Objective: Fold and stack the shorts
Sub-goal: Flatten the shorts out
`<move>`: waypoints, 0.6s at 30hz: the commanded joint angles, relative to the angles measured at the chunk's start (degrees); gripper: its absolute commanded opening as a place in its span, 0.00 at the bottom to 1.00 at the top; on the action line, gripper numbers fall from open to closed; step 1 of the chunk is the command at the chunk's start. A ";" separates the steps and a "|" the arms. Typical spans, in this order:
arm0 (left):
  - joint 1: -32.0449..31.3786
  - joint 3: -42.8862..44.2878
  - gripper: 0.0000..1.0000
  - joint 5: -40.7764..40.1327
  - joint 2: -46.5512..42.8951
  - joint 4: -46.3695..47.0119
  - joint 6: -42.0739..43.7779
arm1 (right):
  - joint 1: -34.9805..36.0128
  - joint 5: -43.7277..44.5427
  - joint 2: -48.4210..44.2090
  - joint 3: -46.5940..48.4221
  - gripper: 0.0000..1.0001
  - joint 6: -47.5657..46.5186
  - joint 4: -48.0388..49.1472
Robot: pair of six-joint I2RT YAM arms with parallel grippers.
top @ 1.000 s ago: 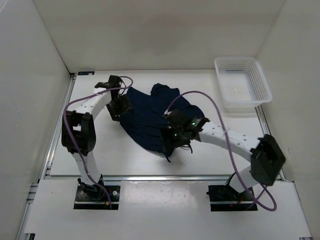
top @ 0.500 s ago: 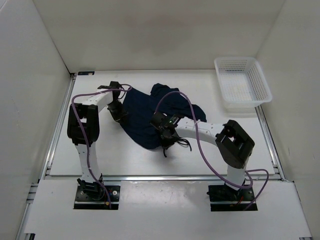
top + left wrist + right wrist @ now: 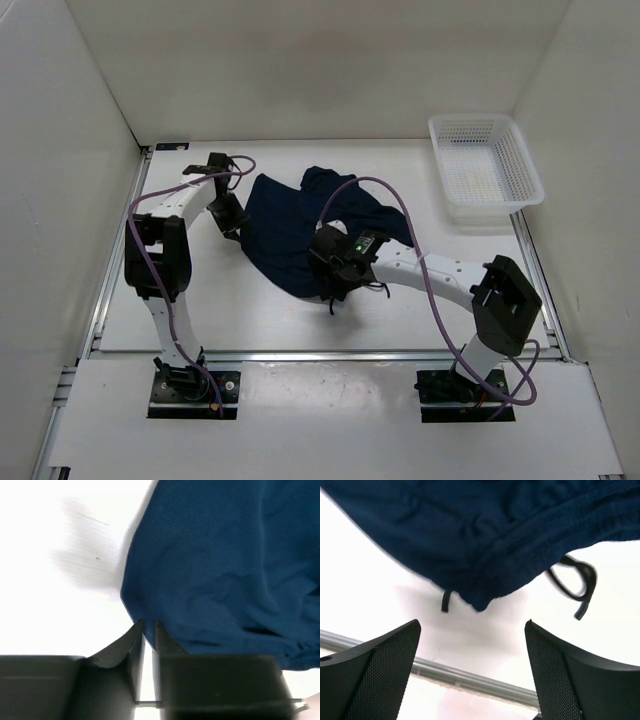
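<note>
The edge of the shorts (image 3: pixel 151 602) is all that is between my left gripper's slightly open fingers, so next my left gripper needs to close on that edge before it lifts.
The dark navy shorts (image 3: pixel 290 225) lie crumpled in the middle of the white table. My left gripper (image 3: pixel 228 215) is at their left edge. In the left wrist view its jaws (image 3: pixel 149 626) stand almost together with the edge of the shorts (image 3: pixel 225 570) between the tips, not yet pinched. My right gripper (image 3: pixel 335 275) hovers over the shorts' near edge. In the right wrist view it (image 3: pixel 471 630) is wide open and empty, with the waistband corner (image 3: pixel 485 592) and the black drawstring (image 3: pixel 575 587) just beyond the fingertips.
A white mesh basket (image 3: pixel 483 170) stands at the back right corner. White walls close in the table on three sides. A metal rail (image 3: pixel 320 353) runs along the near edge and shows in the right wrist view (image 3: pixel 470 677).
My right arm swung its elbow left, then back right, with its gripper staying by the shorts' near edge. My left gripper shifted slightly left at the shorts' left edge.
</note>
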 commanded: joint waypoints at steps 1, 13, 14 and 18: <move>1.31 0.04 0.49 -0.51 -3.97 0.07 0.31 | 2.69 3.50 -0.10 1.89 0.90 -1.26 -3.13; 1.49 4.60 0.33 1.42 6.04 0.07 1.45 | 2.77 6.57 15.08 11.56 0.50 -5.39 -1.20; 1.49 5.38 0.18 1.95 6.58 0.07 1.45 | 2.77 6.58 15.88 12.09 0.35 -6.00 -1.20; 1.49 9.07 0.10 2.48 7.81 -1.16 1.45 | 1.11 8.24 17.83 14.99 0.00 -7.49 -1.20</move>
